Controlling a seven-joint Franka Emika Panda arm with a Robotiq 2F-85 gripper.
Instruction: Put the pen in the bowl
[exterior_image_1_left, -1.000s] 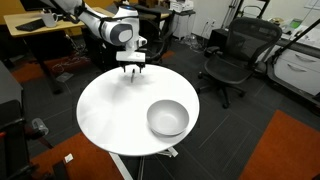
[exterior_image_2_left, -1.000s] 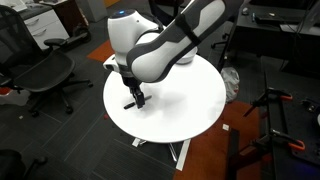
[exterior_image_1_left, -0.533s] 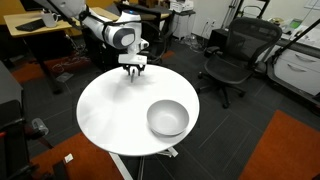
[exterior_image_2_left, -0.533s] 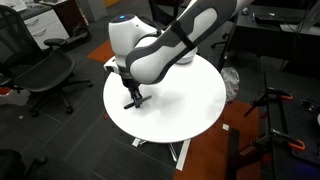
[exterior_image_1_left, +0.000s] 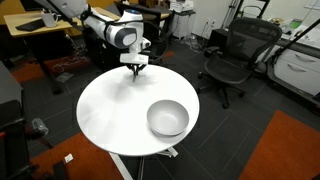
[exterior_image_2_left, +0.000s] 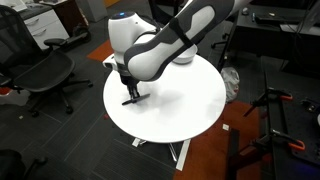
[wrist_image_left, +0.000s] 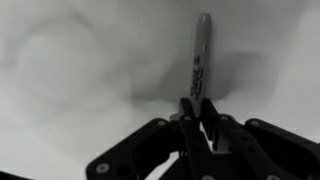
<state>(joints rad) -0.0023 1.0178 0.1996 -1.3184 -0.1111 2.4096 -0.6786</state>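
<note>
Next, my gripper drops the dark pen near the middle of the grey-silver bowl's bottom (exterior_image_1_left: 168, 122), inside the bowl's rim.
In the wrist view a thin dark pen (wrist_image_left: 200, 55) lies on the white table, its near end pinched between my gripper's (wrist_image_left: 196, 112) fingers. The gripper is shut on the pen. In both exterior views the gripper (exterior_image_1_left: 135, 69) (exterior_image_2_left: 131, 98) stands down at the table top near the table's edge; the pen can be seen there in its fingers. The grey-silver bowl (exterior_image_1_left: 167, 118) rests on the opposite part of the round table, well apart from the gripper. In an exterior view the arm (exterior_image_2_left: 165, 45) hides part of the bowl.
The round white table (exterior_image_1_left: 110, 115) stands on a dark carpet. A black office chair (exterior_image_1_left: 235, 55) is behind it, and another chair (exterior_image_2_left: 45, 75) shows beside the table. Desks with clutter (exterior_image_1_left: 40, 25) sit in the background.
The jaws have gone from open to shut around the pen's end. The arm has stayed in place over the table's edge.
</note>
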